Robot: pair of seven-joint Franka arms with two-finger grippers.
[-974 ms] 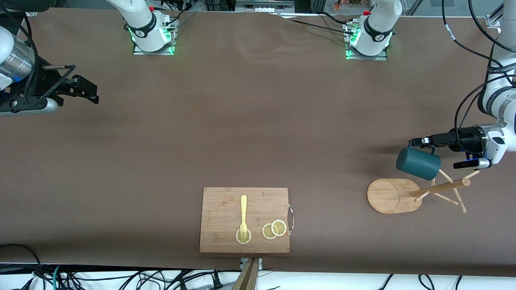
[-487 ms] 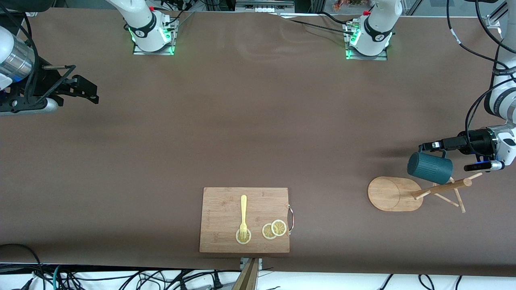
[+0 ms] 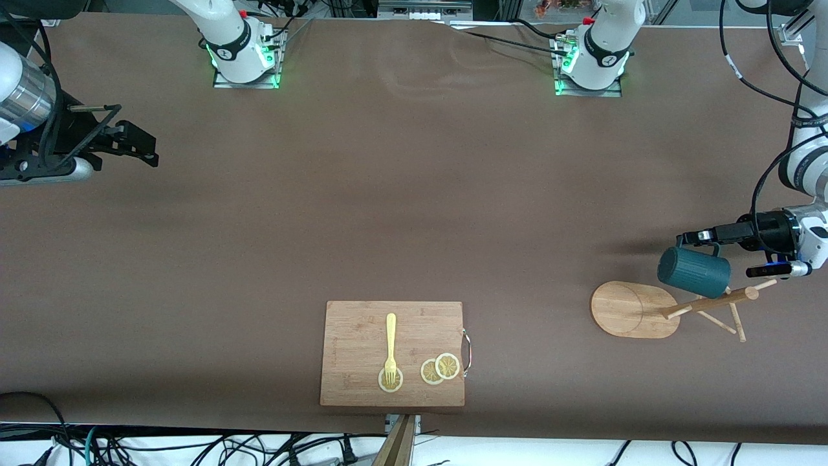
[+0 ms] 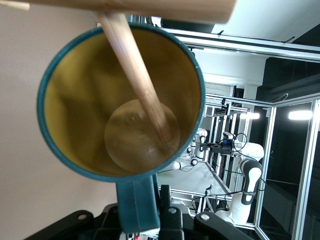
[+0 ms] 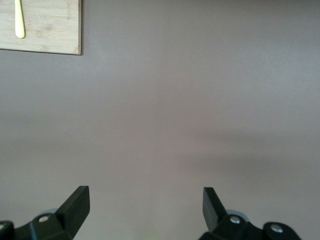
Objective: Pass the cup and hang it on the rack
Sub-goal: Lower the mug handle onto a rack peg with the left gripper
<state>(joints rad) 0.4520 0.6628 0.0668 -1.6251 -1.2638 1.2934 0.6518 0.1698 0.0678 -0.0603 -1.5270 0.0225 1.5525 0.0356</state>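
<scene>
The robot's left gripper will release the cup over the thin peg (image 3: 702, 272) (image 4: 136, 75) near the end of the rack's thick post.
The teal-blue ribbed cup (image 3: 692, 272) hangs in the air over the wooden rack (image 3: 634, 309), near the left arm's end of the table. My left gripper (image 3: 691, 237) is shut on the cup's handle (image 4: 139, 205). In the left wrist view one thin peg (image 4: 136, 75) of the rack reaches into the cup's (image 4: 75, 115) mustard-yellow inside, down to its bottom. The rack's thick post (image 4: 150, 7) crosses just past the rim. My right gripper (image 3: 139, 145) waits open over bare table at the right arm's end, with nothing between its fingers (image 5: 76, 202).
A rectangular wooden cutting board (image 3: 362, 336) lies near the front edge at mid-table. It carries a yellow fork (image 3: 391, 346) and lemon slices (image 3: 441, 369). Its corner (image 5: 50, 35) shows in the right wrist view. Brown tabletop spreads between the board and the rack.
My left gripper has carried the cup sideways toward the left arm's end of the table, onto the rack's pegs. The right arm has not moved.
</scene>
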